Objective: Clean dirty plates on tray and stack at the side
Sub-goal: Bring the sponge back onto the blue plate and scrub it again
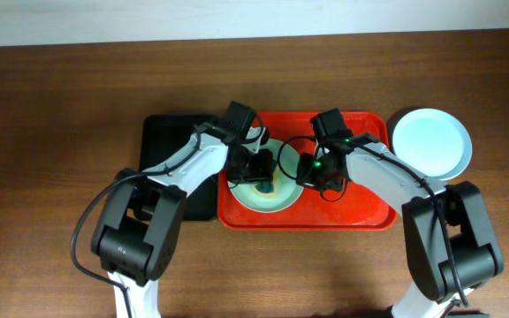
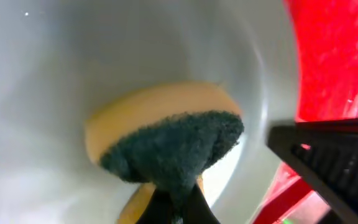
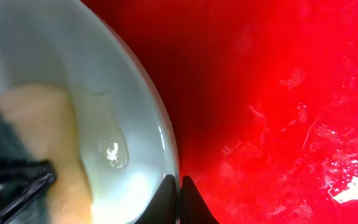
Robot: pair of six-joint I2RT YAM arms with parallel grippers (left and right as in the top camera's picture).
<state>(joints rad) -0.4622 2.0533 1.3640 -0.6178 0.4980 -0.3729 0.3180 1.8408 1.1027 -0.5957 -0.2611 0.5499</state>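
I should release the yellow sponge from my left gripper so that it rests on the black tray's bottom, toward its near edge (image 1: pixel 179 191).
A pale plate (image 1: pixel 277 196) lies in the red tray (image 1: pixel 360 208). My left gripper (image 1: pixel 259 172) is shut on a yellow sponge with a dark green scrub face (image 2: pixel 173 149) and presses it onto the plate's inside (image 2: pixel 73 74). My right gripper (image 1: pixel 312 172) is shut on the plate's right rim (image 3: pixel 166 143), its fingertips (image 3: pixel 179 199) pinching the edge over the tray floor (image 3: pixel 278 93). The sponge also shows in the right wrist view (image 3: pixel 36 124). A yellowish wet smear (image 3: pixel 114 149) sits on the plate beside it. A second pale blue-green plate (image 1: pixel 431 141) rests on the table right of the tray.
A smaller black tray (image 1: pixel 170 141) lies against the red tray's left side, under my left arm. The tray floor (image 2: pixel 334 62) is wet and glossy. Brown wooden table (image 1: pixel 60 132) surrounds everything.
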